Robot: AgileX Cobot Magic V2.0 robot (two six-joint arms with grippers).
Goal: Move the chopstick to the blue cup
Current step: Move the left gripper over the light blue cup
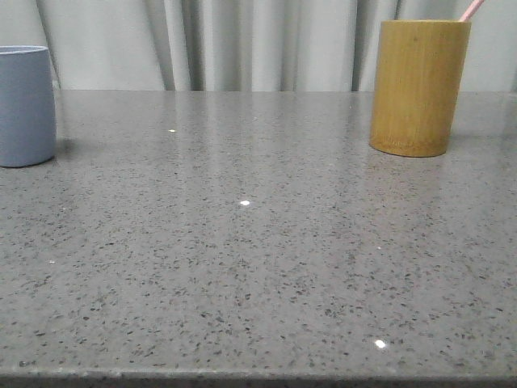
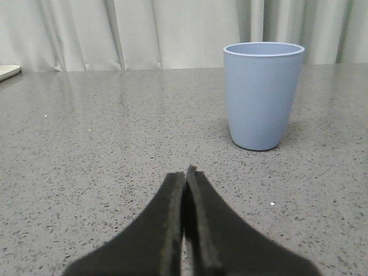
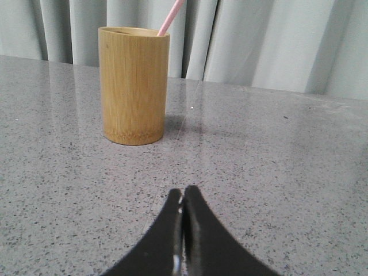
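My left gripper should close on the blue cup's rim [image 1: 2, 48] [image 2: 227, 49], because it needs to lift the cup and carry it toward the bamboo holder.
The blue cup [image 1: 24, 105] stands at the far left of the table; it also shows in the left wrist view [image 2: 263, 95], upright and empty as far as I can see. A pale pink chopstick [image 1: 471, 10] leans out of the yellow-brown bamboo holder [image 1: 418, 87] at the far right; both show in the right wrist view, the chopstick [image 3: 171, 17] and the holder [image 3: 133, 85]. My left gripper [image 2: 186, 175] is shut and empty, short of the blue cup. My right gripper [image 3: 183, 192] is shut and empty, short of the holder. Neither gripper shows in the front view.
The grey speckled stone table [image 1: 258, 242] runs to a front edge at the bottom of the front view. Pale curtains [image 1: 242, 40] hang behind the table. A pale flat object [image 2: 8, 71] lies at the table's far edge in the left wrist view.
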